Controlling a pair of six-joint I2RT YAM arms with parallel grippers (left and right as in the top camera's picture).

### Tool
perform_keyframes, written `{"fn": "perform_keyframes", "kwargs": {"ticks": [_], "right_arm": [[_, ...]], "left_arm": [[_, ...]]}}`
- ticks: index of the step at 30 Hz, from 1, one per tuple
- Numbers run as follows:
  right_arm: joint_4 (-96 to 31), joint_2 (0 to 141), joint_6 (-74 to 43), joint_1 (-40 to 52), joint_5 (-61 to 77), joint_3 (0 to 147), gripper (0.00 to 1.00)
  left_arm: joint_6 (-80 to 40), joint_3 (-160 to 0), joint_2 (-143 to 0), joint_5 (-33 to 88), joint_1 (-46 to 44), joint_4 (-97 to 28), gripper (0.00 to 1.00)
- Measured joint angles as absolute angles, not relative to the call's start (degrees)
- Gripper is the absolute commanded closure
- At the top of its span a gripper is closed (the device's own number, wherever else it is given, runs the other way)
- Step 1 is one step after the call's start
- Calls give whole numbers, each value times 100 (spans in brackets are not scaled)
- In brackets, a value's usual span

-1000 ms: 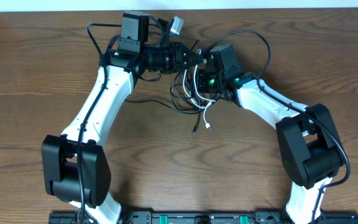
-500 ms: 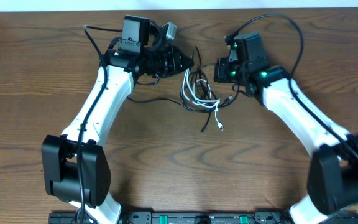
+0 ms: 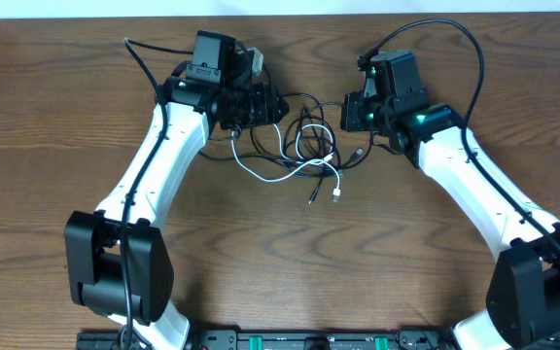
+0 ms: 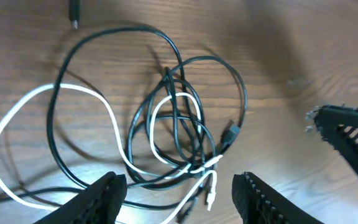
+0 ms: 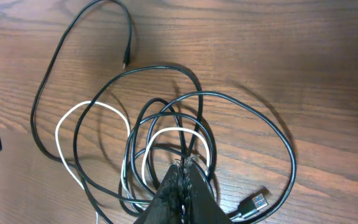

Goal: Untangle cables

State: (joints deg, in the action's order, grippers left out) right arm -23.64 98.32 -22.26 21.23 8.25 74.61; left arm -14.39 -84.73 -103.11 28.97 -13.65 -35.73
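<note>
Next, my left gripper grips the black cords' crossing [image 3: 304, 115] [image 4: 159, 91] at the back of the tangle, next to the small inner loop of the white cord.
The cables [image 3: 304, 146] lie in a loose tangle on the table between my two grippers: a white cord [image 4: 98, 107] looping out to the left, and black cords [image 4: 179, 124] knotted through it. Small plug ends [image 3: 324, 196] point toward the front, and a USB plug [image 5: 258, 203] lies at the right. My left gripper [image 3: 268, 105] hovers open over the tangle's left side, its fingers [image 4: 98, 199] holding nothing. My right gripper [image 3: 345, 112] is shut, and its tip [image 5: 184, 177] hangs above the tangle. In the left wrist view that tip [image 4: 316, 118] stands apart from the cords.
The bare wooden table [image 3: 280, 262] stretches toward the front. Thicker black arm wires [image 3: 445, 39] arc over the right arm, and another [image 3: 144, 58] curves by the left arm. The table's back edge [image 3: 280, 14] runs just behind both grippers.
My left gripper opened and drew back left, letting go of the cords. The white cord now lies spread out to the left. My right gripper moved right and stayed shut.
</note>
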Motion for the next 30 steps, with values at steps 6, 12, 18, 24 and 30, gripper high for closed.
{"fn": "perform_keyframes", "kwargs": {"ticks": [6, 12, 18, 24, 30], "right_arm": [[-2423, 9832, -2209, 2102, 808, 7461, 99], [-2462, 9832, -2206, 2091, 805, 7461, 98], [-2462, 9832, -2206, 2091, 808, 7461, 97], [-2462, 9832, -2204, 2091, 808, 7461, 95], [-2462, 9832, -2204, 2091, 808, 7461, 95]], "left_arm": [[-1166, -8473, -10844, 2810, -1564, -3277, 41], [-1066, -8473, -11644, 2757, -1793, -2775, 37], [-1044, -8473, -12046, 2596, -1846, -2366, 37], [-1046, -8473, -12317, 2515, -1846, -2178, 44], [-1020, -8473, -12335, 2379, -1846, -2097, 91]]}}
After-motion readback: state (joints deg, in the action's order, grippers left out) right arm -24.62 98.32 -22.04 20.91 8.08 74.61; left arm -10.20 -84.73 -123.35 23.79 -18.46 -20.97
